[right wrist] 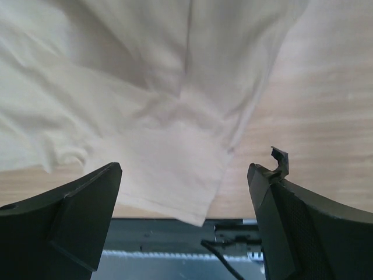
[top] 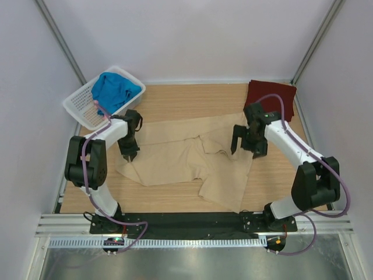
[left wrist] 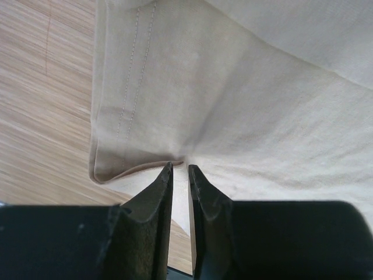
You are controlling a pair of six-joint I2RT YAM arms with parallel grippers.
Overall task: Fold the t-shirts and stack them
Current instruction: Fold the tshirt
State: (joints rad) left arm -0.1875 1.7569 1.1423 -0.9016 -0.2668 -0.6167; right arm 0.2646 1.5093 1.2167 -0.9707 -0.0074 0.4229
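Observation:
The large tan t-shirt's near corner (top: 240, 201) (right wrist: 207, 204) reaches the black rail, and my right gripper should go there next and close on it.
The large tan t-shirt (top: 186, 157) lies spread and rumpled across the middle of the table. My left gripper (top: 129, 154) is at its left edge. In the left wrist view the jaws stand almost together, pinching the cloth (left wrist: 233, 105) at a folded hem corner (left wrist: 111, 169), and creases run out from the tips. My right gripper (top: 243, 146) hovers open and empty over the shirt's right part (right wrist: 145, 128), with the jaws wide apart. A dark maroon t-shirt (top: 270, 92) lies folded at the back right. A bright blue t-shirt (top: 115, 88) fills the basket. No pink t-shirt is clearly visible.
The white lattice basket (top: 81, 105) stands at the back left corner, tilted against the wall. Enclosure walls and metal posts close in the table. A black rail (top: 186, 224) with the arm bases runs along the near edge, also in the right wrist view (right wrist: 175, 233).

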